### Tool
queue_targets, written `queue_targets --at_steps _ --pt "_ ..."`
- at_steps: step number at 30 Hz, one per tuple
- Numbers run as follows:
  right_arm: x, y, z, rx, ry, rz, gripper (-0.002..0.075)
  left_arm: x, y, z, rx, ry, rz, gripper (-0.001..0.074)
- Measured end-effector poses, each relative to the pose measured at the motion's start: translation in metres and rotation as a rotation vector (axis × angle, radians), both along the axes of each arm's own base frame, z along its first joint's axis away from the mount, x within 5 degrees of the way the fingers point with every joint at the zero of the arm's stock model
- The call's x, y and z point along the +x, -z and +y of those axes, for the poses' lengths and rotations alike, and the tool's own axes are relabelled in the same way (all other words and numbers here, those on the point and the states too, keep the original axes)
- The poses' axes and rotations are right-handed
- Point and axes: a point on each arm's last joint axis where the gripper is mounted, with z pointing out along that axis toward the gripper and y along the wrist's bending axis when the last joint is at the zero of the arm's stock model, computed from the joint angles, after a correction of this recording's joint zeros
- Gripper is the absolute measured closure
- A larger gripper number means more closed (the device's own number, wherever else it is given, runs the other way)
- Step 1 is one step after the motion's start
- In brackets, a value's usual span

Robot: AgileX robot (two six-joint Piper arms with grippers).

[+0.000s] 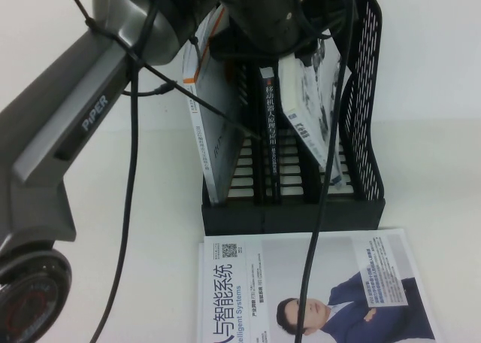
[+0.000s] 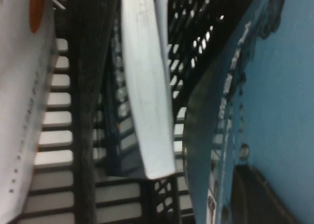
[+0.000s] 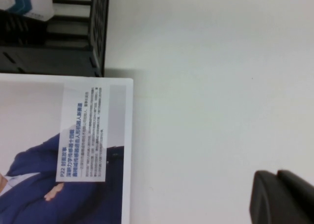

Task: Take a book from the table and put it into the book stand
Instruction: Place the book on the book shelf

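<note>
I will let go of the white book with my left gripper between the dark-spined book and the stand's perforated side (image 1: 342, 188).
The book (image 1: 310, 106), white with a grey drawing, stands tilted in the right-hand slot of the black book stand (image 1: 293, 211). Its lower end is down near the slatted base. In the left wrist view its blue cover (image 2: 274, 86) fills one side. My left gripper (image 1: 301, 34) reaches over the stand from above and is shut on the book's upper part, with one dark finger (image 2: 265, 197) pressed flat on the blue cover. My right gripper (image 3: 282, 197) is shut, with nothing in it, over the bare white table (image 3: 211, 62), out of the high view.
A white-and-orange book (image 1: 210, 117) leans in the left slot, and a book with a dark spine (image 1: 268, 125) stands in the middle slot. A book showing a suited man (image 1: 316, 290) lies flat in front of the stand. My left arm's cables hang across the stand.
</note>
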Motion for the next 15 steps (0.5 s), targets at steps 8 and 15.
queue_targets --at_steps 8,15 --pt "0.0 0.0 0.0 0.0 0.0 0.0 0.0727 -0.0012 -0.0011 -0.0033 -0.043 -0.041 0.009 0.0615" --pt "-0.0001 0.0 0.0001 0.002 0.0 0.001 0.0727 0.0075 0.006 -0.0083 -0.055 -0.067 -0.019 0.0615"
